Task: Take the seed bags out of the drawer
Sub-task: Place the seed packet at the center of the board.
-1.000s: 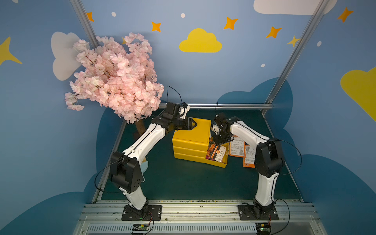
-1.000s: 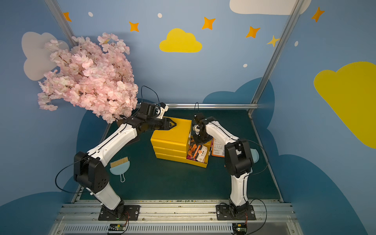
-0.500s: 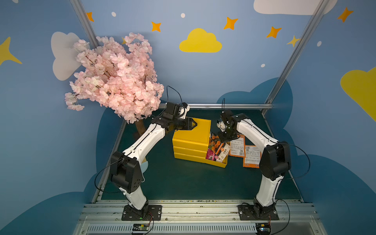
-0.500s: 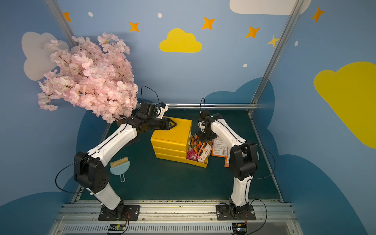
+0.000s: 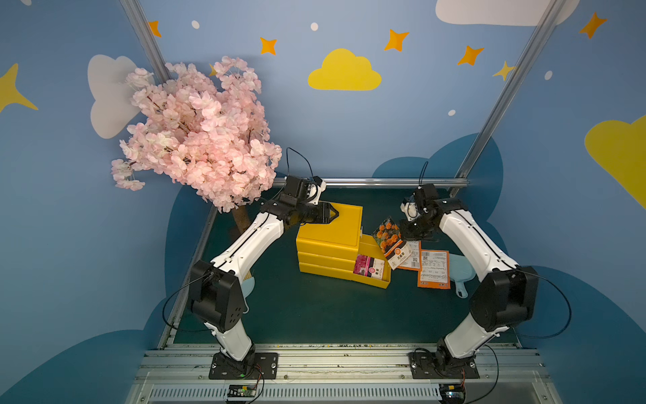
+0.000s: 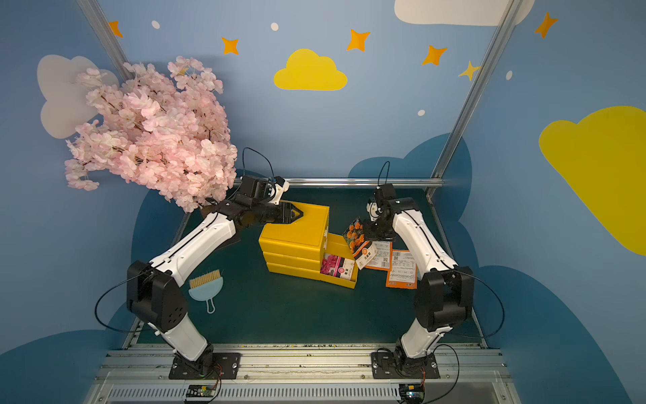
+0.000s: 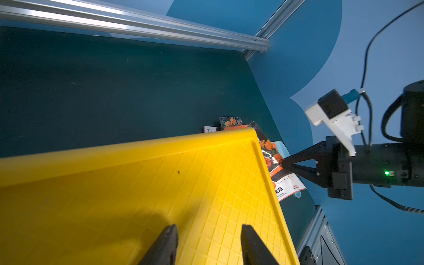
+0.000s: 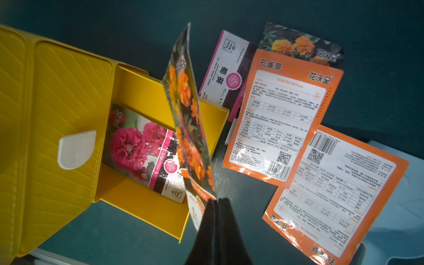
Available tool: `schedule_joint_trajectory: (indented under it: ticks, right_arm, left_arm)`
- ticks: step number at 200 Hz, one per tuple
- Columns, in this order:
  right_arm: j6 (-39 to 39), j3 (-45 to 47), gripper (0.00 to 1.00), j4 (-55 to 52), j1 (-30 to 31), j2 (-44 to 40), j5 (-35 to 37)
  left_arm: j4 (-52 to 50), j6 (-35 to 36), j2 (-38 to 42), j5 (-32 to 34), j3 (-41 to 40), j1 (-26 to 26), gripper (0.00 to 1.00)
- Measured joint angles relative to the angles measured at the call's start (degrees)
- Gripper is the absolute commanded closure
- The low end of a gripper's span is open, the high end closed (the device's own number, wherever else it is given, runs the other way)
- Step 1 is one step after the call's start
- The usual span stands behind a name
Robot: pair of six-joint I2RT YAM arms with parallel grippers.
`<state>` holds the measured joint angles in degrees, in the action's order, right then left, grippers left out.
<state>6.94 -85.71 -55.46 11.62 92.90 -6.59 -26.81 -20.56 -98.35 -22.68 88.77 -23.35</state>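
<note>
Next, my right gripper puts the orange-flowered seed bag down on the orange-edged seed bag (image 5: pixel 407 239) (image 8: pixel 288 97) nearest the open drawer.
My right gripper (image 8: pixel 216 200) is shut on the edge of an orange-flowered seed bag (image 8: pixel 188 114), which hangs in the air beside the open drawer (image 8: pixel 142 206). In both top views that held bag (image 5: pixel 391 241) (image 6: pixel 360 241) overlaps the back corner of the drawer's right end. One pink-flowered seed bag (image 8: pixel 140 149) (image 5: pixel 368 266) lies flat inside the drawer. Several other seed bags (image 8: pixel 280 114) (image 5: pixel 433 269) lie on the green mat to the right. My left gripper (image 7: pixel 208 229) (image 5: pixel 334 213) is open with nothing between its fingers, low over the yellow cabinet top (image 7: pixel 137 195).
A pale blue dustpan (image 5: pixel 461 276) lies partly under the bags at the right. A small brush (image 6: pixel 206 286) lies on the mat by the left arm. The pink blossom tree (image 5: pixel 195 140) stands at the back left, close to the left arm.
My right gripper has lifted the orange-flowered bag up out of the drawer and carried it right and back. The left arm has not moved.
</note>
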Motion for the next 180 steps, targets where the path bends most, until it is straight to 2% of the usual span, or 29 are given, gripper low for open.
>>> schedule_joint_trajectory:
  ticks: [41,72,100,134,180]
  right_arm:
    - [4.70,6.43,1.00,6.56,-8.98,-8.57,-3.02]
    - [9.35,11.13,1.00,12.98,-14.16,-9.86,-4.96]
    - [11.67,12.66,1.00,16.24,-16.72,-6.45,-7.85]
    - [11.43,11.58,1.00,18.80,-17.31,2.14,-12.96]
    - [11.06,11.58,1.00,20.17,-17.25,7.91,-13.81]
  left_arm:
    - [0.00,-0.09,0.00,-0.02,0.00,0.00,0.49]
    - [0.00,-0.20,0.00,0.00,0.00,0.00,0.49]
    - [0.00,-0.24,-0.02,0.00,0.00,0.00,0.49]
    - [0.00,-0.24,-0.02,0.00,0.00,0.00,0.49]
    - [0.00,-0.24,-0.02,0.00,0.00,0.00,0.49]
